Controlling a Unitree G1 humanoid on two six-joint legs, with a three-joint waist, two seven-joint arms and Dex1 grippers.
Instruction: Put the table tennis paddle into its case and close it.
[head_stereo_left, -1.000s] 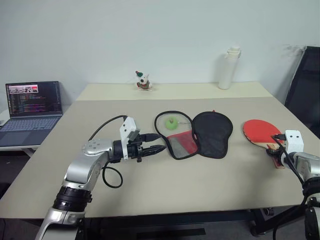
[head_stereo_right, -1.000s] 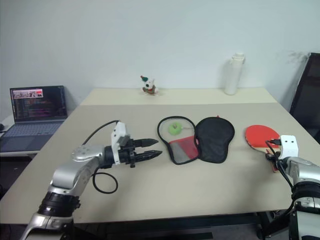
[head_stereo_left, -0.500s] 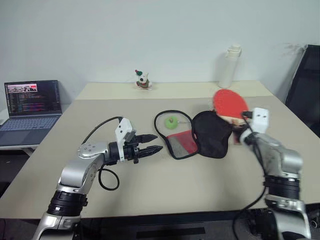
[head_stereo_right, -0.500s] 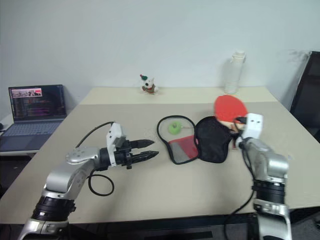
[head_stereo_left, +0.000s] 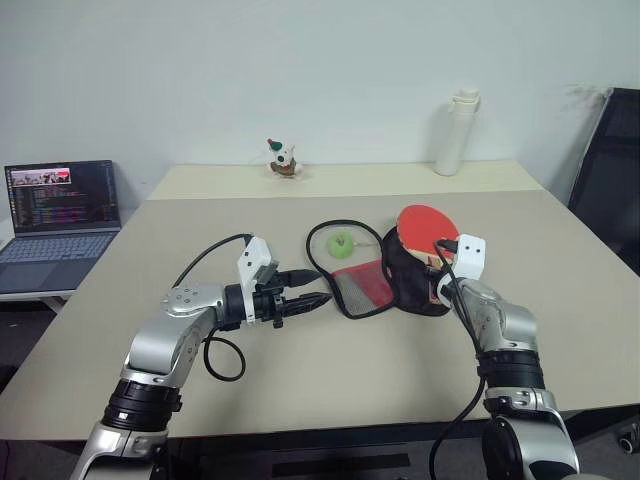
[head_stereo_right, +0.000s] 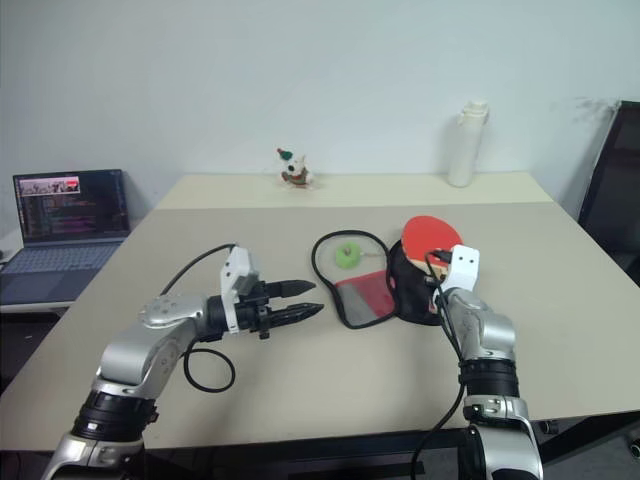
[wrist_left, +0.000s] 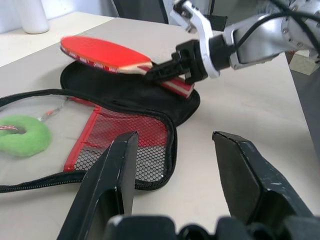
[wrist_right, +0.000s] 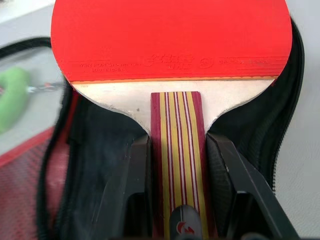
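Note:
The red head of the paddle sticks out past the far rim of the case's black half, so my right gripper needs to grab the paddle's handle closer to its end (wrist_left: 182, 88) and pull it back.
The table tennis paddle (head_stereo_left: 428, 225), red face up, hangs just over the black half of the case (head_stereo_left: 412, 278). My right gripper (head_stereo_left: 438, 263) is shut on its striped wooden handle (wrist_right: 179, 150), one black finger on each side. The case lies unzipped and spread flat on the table, its red mesh half (head_stereo_left: 362, 288) toward my left gripper, with a green ring-shaped trinket (head_stereo_left: 342, 242) on the clear part. My left gripper (head_stereo_left: 320, 285) hovers open and empty just left of the case's mesh edge (wrist_left: 125, 150), pointing at it.
A white bottle (head_stereo_left: 452, 135) and a small figurine (head_stereo_left: 283, 160) stand at the back of the tan table (head_stereo_left: 300, 380). An open laptop (head_stereo_left: 60, 210) sits on a side table at far left. A black chair (head_stereo_left: 610, 170) stands at the right.
My right gripper has carried the paddle leftward from the table's right side, and now holds it over the black half of the case. The left gripper has stayed in place.

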